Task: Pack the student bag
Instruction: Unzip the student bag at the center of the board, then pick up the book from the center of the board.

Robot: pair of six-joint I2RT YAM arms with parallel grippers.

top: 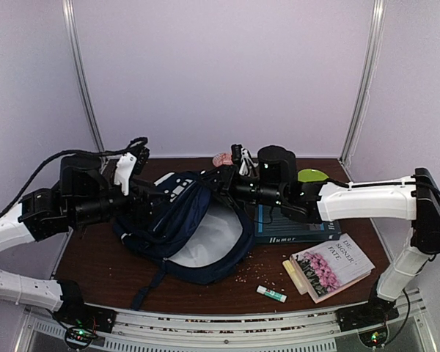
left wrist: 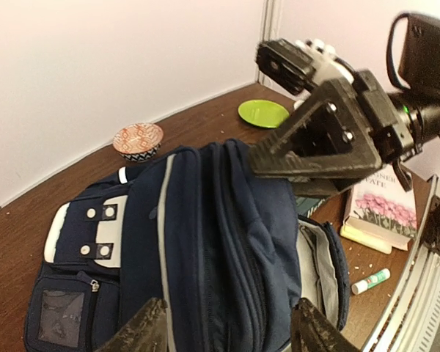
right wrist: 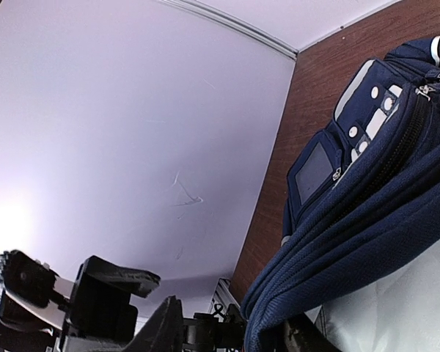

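Next, my left gripper closes on the navy top edge of the opening [top: 199, 206] [left wrist: 260, 224] of the student bag, just beside my right gripper.
The student bag [top: 194, 224] lies in the middle of the table, its main compartment gaping and its pale grey lining [top: 213, 238] showing. My left gripper [left wrist: 227, 331] is open wide and straddles the bag's folded navy top [left wrist: 220, 220] without pinching it. From the right, my right gripper [right wrist: 231, 323] reaches the bag's upper rim. Its jaws are shut on the navy rim [right wrist: 337, 257], holding it between the fingers. In the top view the two grippers sit at the bag's left [top: 161, 194] and upper right [top: 226, 183].
A flower-covered book [top: 330, 268], a dark teal book [top: 290, 227] and a glue stick [top: 271, 294] lie right of the bag. A green plate [top: 312, 176] and a patterned bowl [top: 221, 159] sit at the back. Crumbs dot the table in front of the bag.
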